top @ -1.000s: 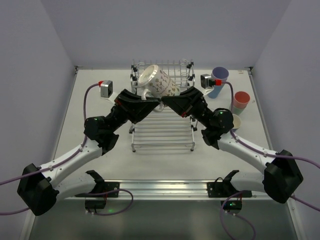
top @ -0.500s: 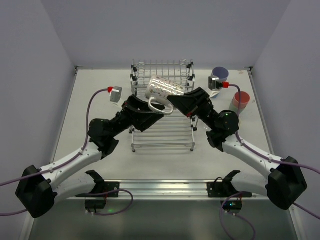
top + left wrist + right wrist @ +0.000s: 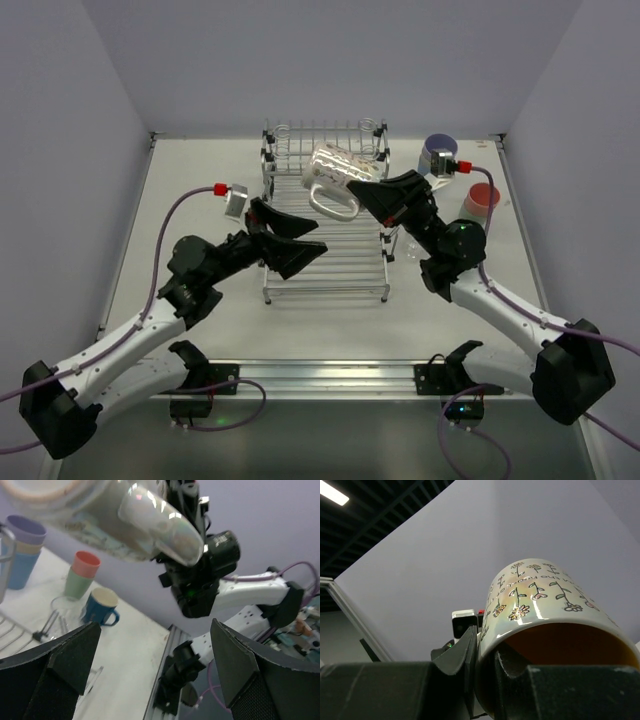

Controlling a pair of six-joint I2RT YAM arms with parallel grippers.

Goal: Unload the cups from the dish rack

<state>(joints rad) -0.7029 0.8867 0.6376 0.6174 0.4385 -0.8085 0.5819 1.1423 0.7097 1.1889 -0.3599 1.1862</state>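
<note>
The white mug will go down from my right gripper onto the table [image 3: 418,296] beside the dish rack's near corner, by the clear glass.
A white mug with a flower print [image 3: 338,172] hangs tilted above the dish rack [image 3: 325,268], handle toward the near side. My right gripper [image 3: 366,191] is shut on its rim; in the right wrist view one finger lies outside the mug [image 3: 545,605] and one inside, at the gripper [image 3: 487,662]. My left gripper [image 3: 320,240] stands open over the rack's left side, apart from the mug and holding nothing. From the left wrist view the mug [image 3: 125,525] hangs above the open gripper [image 3: 155,665].
Unloaded cups stand right of the rack: a lavender-topped stack [image 3: 440,150] [image 3: 22,550], a pink cup on a green one [image 3: 483,198] [image 3: 80,572], a dark-blue mug [image 3: 100,607] and a clear glass [image 3: 62,607]. The rack's raised loops [image 3: 325,135] are at its far end.
My left gripper has opened, let go of the mug and moved down. The right gripper keeps the mug and has shifted it slightly right.
</note>
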